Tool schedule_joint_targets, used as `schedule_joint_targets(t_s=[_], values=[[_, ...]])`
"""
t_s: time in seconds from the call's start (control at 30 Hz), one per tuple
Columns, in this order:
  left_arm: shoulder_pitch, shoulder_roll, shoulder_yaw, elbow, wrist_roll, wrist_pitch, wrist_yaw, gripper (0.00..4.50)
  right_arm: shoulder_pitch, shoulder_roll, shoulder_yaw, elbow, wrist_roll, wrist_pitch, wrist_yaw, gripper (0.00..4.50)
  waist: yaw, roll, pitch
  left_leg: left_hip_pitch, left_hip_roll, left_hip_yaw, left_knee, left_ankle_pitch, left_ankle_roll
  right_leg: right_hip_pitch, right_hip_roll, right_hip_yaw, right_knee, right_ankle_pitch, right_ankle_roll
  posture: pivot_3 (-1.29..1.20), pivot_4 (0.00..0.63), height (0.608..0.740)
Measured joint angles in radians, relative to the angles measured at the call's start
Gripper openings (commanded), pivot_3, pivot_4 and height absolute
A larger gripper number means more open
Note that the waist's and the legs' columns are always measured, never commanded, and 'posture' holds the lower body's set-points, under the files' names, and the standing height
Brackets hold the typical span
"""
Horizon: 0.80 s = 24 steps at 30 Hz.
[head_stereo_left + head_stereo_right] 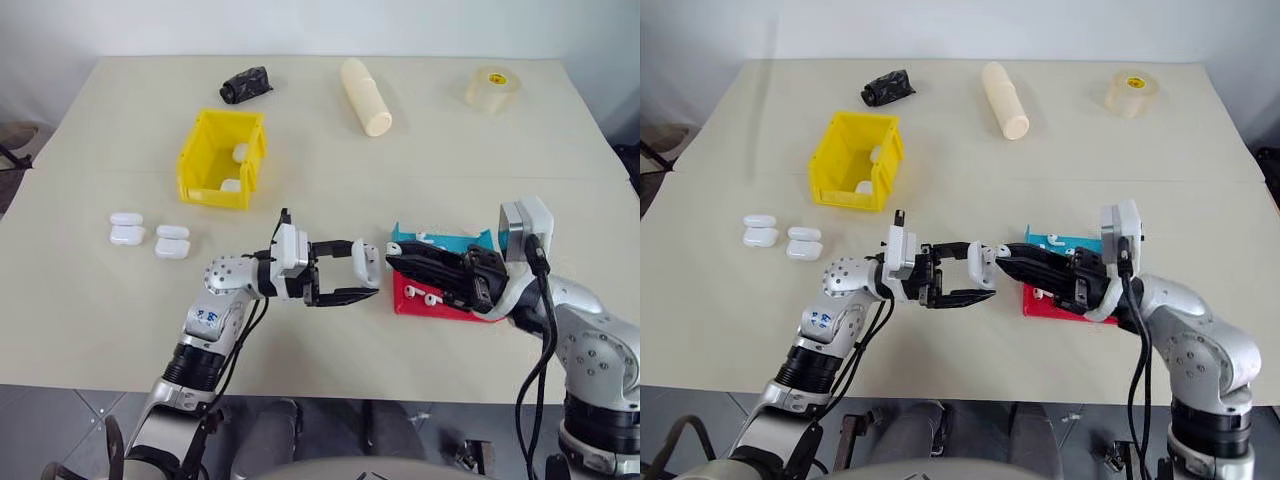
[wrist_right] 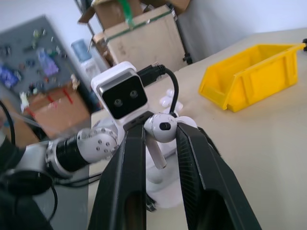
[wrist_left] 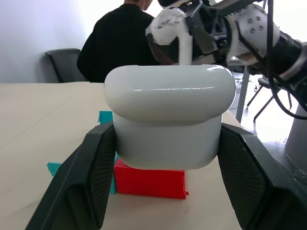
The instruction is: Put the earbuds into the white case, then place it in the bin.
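The earbud will go into the near slot of the white case (image 1: pixel 372 267) (image 2: pixel 155 176) held by my left gripper, and there my right gripper needs to let go of it.
My left gripper (image 1: pixel 362 272) is shut on the white case (image 3: pixel 168 120), holding it by its sides above the table's front middle. Just to its right, my right gripper (image 1: pixel 392 262) is shut on one earbud (image 2: pixel 160 130), stem hanging down, close over the case (image 2: pixel 163 189). From the left wrist, that earbud (image 3: pixel 175 33) shows just beyond the case's top. Two more earbuds (image 1: pixel 421 294) lie in the red tray (image 1: pixel 408 306). The yellow bin (image 1: pixel 205 160) stands at the left back with white cases inside. The held case's lid is open.
Two more white cases (image 1: pixel 127 229) (image 1: pixel 172 242) lie left of my left arm. A teal tray (image 1: pixel 480 240) sits behind the red one. At the far edge are a black object (image 1: pixel 246 85), a cream cylinder (image 1: pixel 366 97) and a tape roll (image 1: pixel 493 88). A person in black (image 3: pixel 120 40) sits beyond the table.
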Motion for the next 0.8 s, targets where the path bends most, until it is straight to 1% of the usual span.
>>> schedule_joint_targets(t_s=[0.07,0.23,0.47,0.77,0.8], values=[[-0.003,-0.003,0.000,0.000,-0.003,0.009,0.000,2.80,0.028,0.023,0.016,-0.011,0.013,-0.007,-0.035,0.51,0.000,0.000,0.000,0.000,0.000,0.000,0.000,0.000,0.000,0.000,0.000,0.000,0.001,0.000,0.000,0.00,0.150,0.740],[-0.004,-0.004,0.000,-0.001,-0.011,0.026,-0.003,2.80,0.066,0.032,0.050,-0.032,0.018,-0.046,-0.071,0.51,-0.002,0.000,0.000,0.001,0.000,0.001,0.000,0.000,0.000,0.000,0.000,0.001,0.001,0.000,0.000,0.00,0.150,0.740],[-0.004,-0.004,0.002,-0.002,-0.012,0.035,-0.008,2.80,0.093,0.036,0.109,-0.020,-0.026,-0.128,-0.082,0.51,-0.002,0.000,0.000,0.001,0.000,0.001,0.000,0.000,0.000,0.000,0.000,0.001,0.001,0.000,0.000,0.00,0.150,0.740],[-0.004,-0.003,0.004,-0.002,-0.012,0.063,-0.006,2.80,0.115,0.034,0.159,0.009,-0.081,-0.231,-0.061,0.51,-0.002,0.000,0.000,0.001,0.000,0.001,0.000,0.000,0.000,0.000,0.000,0.001,0.000,0.000,0.000,0.00,0.150,0.740],[-0.004,-0.003,0.004,-0.002,-0.012,0.065,-0.007,2.80,0.117,0.032,0.161,0.010,-0.084,-0.235,-0.061,0.86,-0.002,0.000,0.000,0.001,0.000,0.001,0.000,0.000,0.000,0.000,0.000,0.001,0.000,0.000,0.000,0.00,0.150,0.740]])
